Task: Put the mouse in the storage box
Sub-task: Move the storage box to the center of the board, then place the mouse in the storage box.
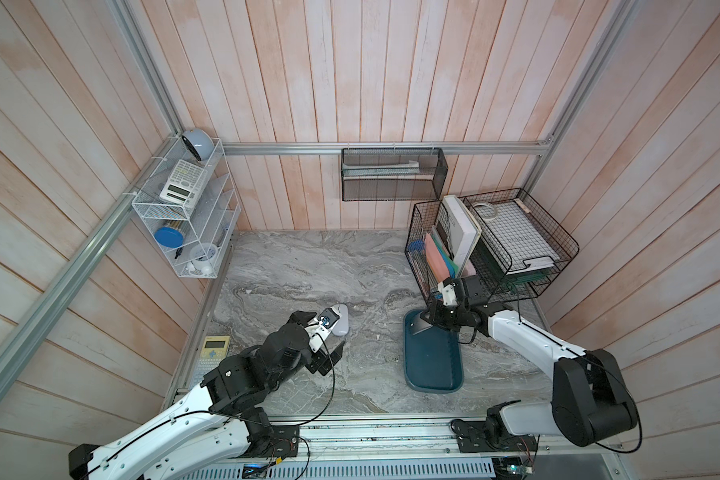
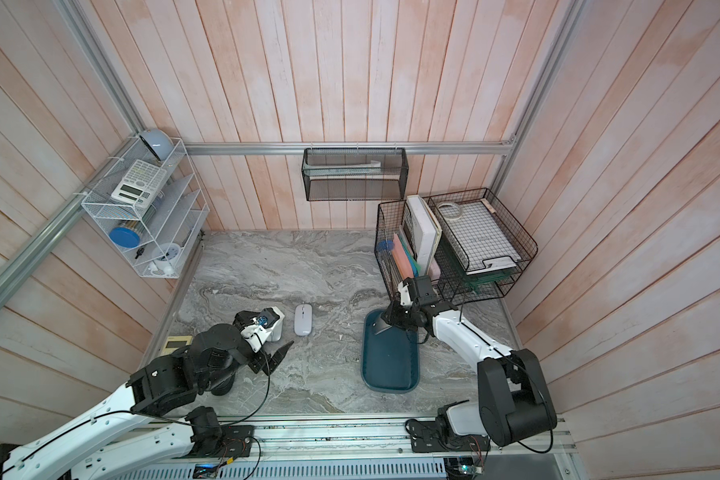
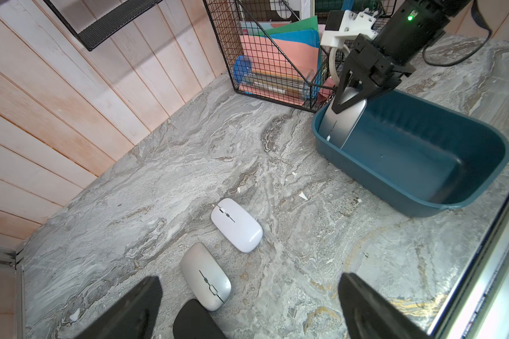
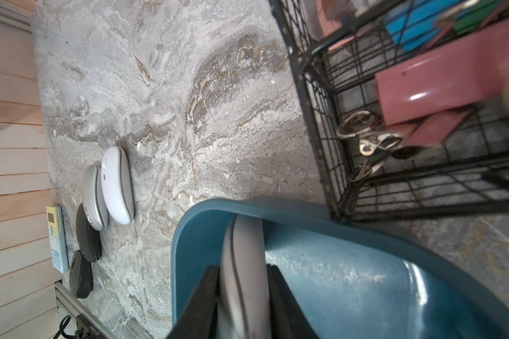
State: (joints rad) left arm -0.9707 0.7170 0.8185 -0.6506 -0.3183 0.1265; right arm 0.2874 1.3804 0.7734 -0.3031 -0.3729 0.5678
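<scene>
Next, my left gripper closes across the middle of the white mouse (image 1: pixel 341 321) (image 3: pixel 239 228), holding its long sides behind the scroll wheel, next to the second silver mouse.
The teal storage box (image 1: pixel 433 365) (image 2: pixel 391 365) (image 3: pixel 409 152) (image 4: pixel 350 278) lies on the right of the marble table. My right gripper (image 1: pixel 427 320) (image 2: pixel 387 320) (image 3: pixel 351 102) (image 4: pixel 243 273) is shut on a silver mouse (image 3: pixel 346 120) (image 4: pixel 244 252), held on edge inside the box's far end. My left gripper (image 1: pixel 325 336) (image 2: pixel 267 336) (image 3: pixel 250 281) hangs open over the table's left side with nothing between its fingers. Below it lie a white mouse (image 2: pixel 303 319) (image 3: pixel 237 224) (image 4: pixel 116 185), a second silver mouse (image 3: pixel 206 276) (image 4: pixel 93 196) and a black mouse (image 3: pixel 194 323) (image 4: pixel 87 237).
Black wire baskets (image 1: pixel 495 249) with folders stand just behind the box. A black mesh basket (image 1: pixel 391 174) hangs on the back wall. A white wire rack (image 1: pixel 184 208) is on the left wall. A yellow calculator (image 1: pixel 215 347) lies at the table's left edge.
</scene>
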